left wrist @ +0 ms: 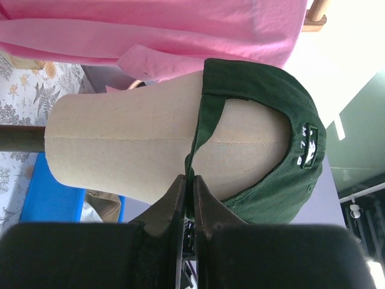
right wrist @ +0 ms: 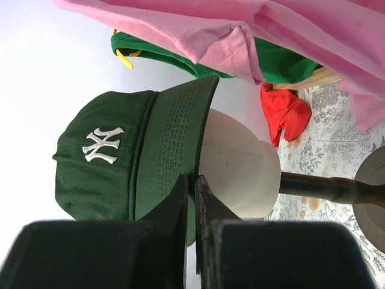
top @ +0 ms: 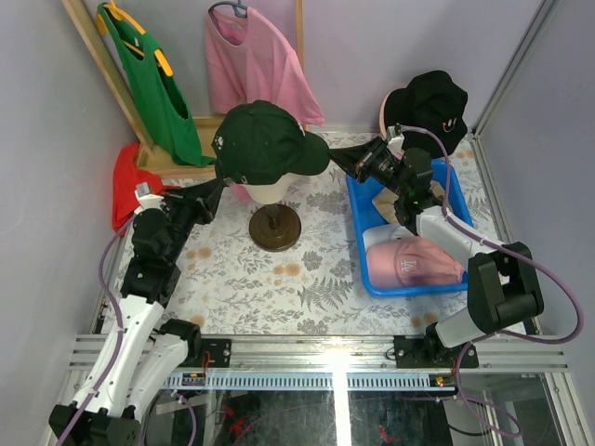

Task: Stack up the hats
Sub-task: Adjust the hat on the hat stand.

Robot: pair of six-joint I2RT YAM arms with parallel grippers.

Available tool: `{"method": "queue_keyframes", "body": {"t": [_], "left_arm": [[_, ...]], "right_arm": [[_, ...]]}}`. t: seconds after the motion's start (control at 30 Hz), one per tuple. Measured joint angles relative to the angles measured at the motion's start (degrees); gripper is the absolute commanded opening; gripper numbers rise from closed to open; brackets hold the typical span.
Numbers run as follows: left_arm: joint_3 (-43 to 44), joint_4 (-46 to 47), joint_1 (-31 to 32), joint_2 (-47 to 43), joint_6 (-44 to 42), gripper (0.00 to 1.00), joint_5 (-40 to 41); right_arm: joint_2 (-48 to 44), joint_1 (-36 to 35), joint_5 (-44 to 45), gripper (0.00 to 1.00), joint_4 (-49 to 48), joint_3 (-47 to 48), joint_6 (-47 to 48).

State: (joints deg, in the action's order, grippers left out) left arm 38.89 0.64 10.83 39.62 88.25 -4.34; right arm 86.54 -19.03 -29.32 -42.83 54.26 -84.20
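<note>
My left gripper grips the cap's back strap far from its middle, so next I open and grab the strap's middle (left wrist: 205, 128), closer to the pink T-shirt, before lifting.
A dark green baseball cap (top: 265, 141) sits on the cream mannequin head (top: 263, 191) at the table's middle. My left gripper (top: 212, 197) is shut on the cap's back strap (left wrist: 194, 158). My right gripper (top: 346, 160) is shut on the cap's brim (right wrist: 180, 150). A pink cap (top: 409, 261) and a tan hat (top: 386, 210) lie in the blue bin (top: 364, 243). A black hat (top: 432, 102) sits at the back right. A red cloth (top: 130, 181) lies at the left.
The head stands on a dark round base (top: 275, 228). A green T-shirt (top: 153, 84) and a pink T-shirt (top: 256, 60) hang on a wooden rack at the back. Side walls close in left and right.
</note>
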Motion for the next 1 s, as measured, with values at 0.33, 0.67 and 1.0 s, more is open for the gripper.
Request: {"method": "queue_keyframes", "body": {"t": [0.33, 0.67, 1.0], "left_arm": [[-0.92, 0.13, 0.0, -1.18, 0.63, 0.0, -0.2], [-0.92, 0.07, 0.0, -2.14, 0.68, 0.21, 2.21], [-0.9, -1.16, 0.0, -4.83, 0.17, 0.26, 6.51]], "right_arm": [[0.0, -0.09, 0.15, 0.0, 0.13, -0.02, 0.48], [0.0, -0.09, 0.17, 0.06, 1.88, 0.68, 1.57], [0.09, -0.09, 0.15, 0.19, 7.58, 1.81, 3.78]]}}
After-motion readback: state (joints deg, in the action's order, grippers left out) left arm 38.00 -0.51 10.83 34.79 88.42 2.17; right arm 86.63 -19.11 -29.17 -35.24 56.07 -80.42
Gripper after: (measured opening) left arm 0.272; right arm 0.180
